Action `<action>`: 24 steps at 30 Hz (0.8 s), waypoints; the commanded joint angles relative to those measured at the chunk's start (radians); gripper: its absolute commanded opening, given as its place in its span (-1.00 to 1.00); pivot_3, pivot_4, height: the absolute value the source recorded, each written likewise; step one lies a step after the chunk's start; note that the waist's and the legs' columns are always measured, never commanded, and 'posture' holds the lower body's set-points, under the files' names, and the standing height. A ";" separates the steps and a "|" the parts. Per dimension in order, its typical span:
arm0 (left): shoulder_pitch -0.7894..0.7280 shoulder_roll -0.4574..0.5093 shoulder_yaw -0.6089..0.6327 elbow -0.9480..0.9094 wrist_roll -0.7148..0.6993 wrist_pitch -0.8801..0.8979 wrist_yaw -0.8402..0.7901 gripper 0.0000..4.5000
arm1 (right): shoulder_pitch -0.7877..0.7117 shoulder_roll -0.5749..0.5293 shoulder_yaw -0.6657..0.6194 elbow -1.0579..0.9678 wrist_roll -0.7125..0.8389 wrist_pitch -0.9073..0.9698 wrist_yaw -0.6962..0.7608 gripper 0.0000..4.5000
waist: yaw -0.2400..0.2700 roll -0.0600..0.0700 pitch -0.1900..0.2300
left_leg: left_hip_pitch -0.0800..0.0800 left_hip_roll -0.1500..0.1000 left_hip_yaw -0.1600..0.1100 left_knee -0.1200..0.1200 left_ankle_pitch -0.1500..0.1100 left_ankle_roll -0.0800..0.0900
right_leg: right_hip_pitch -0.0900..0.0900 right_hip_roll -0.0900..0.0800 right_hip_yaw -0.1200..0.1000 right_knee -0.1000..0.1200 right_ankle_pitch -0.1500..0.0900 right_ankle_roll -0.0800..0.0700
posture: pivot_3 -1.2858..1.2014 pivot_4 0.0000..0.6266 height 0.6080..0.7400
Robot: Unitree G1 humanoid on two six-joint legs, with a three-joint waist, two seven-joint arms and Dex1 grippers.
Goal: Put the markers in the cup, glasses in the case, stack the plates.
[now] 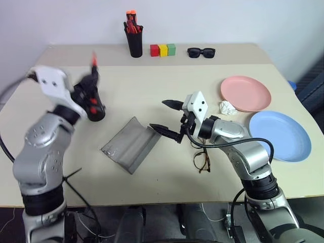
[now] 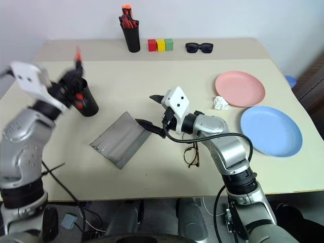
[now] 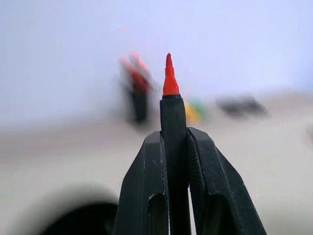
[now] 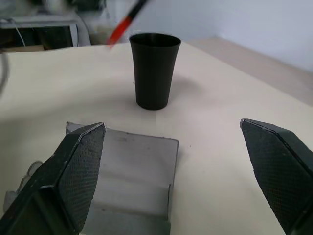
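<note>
Next, the left gripper releases the black marker inside the black cup (image 1: 92,95) (image 3: 83,220) near the grey case. The marker is tilted just above that cup now.
My left gripper (image 1: 92,81) is shut on a black marker (image 3: 173,127) with red ends, held raised and tilted just above the black cup (image 1: 96,110) at the table's left. The marker's upper red tip (image 1: 93,59) points up and away. The grey case (image 1: 130,145) lies open at mid-table. Right of it my right gripper (image 1: 161,115) hovers open, holding nothing. The tortoiseshell glasses (image 1: 202,160) lie on the table below that arm. The pink plate (image 1: 245,93) and blue plate (image 1: 279,135) sit side by side at the right.
A black pen pot (image 1: 134,40) with orange-capped pens, coloured blocks (image 1: 163,49) and black sunglasses (image 1: 201,51) line the far edge. A crumpled white paper (image 1: 228,107) lies beside the pink plate.
</note>
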 commanded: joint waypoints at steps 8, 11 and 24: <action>-0.078 -0.019 -0.064 0.295 0.282 -0.371 0.136 -1.00 | -0.130 0.193 -0.001 0.033 0.025 -0.036 -0.084 1.00 | 0.001 0.000 0.000 | 0.000 0.000 -0.001 0.000 0.000 0.000 | 0.000 0.000 0.000 0.001 0.000 0.000 | 0.03 -0.52 1.00; -0.075 -0.030 -0.071 0.339 0.295 -0.424 0.135 -1.00 | -0.130 0.205 0.009 0.040 0.017 -0.047 -0.086 1.00 | 0.004 0.000 0.000 | -0.001 -0.001 -0.001 0.000 0.000 0.000 | -0.001 -0.001 0.000 0.001 0.000 0.000 | 0.03 -0.52 1.00; -0.047 -0.072 -0.074 0.448 0.299 -0.505 0.123 -1.00 | -0.125 0.213 0.017 0.043 0.018 -0.055 -0.089 1.00 | -0.002 0.000 0.000 | 0.000 0.000 -0.001 0.000 0.000 0.000 | -0.001 0.000 0.000 0.002 0.000 0.000 | 0.03 -0.52 1.00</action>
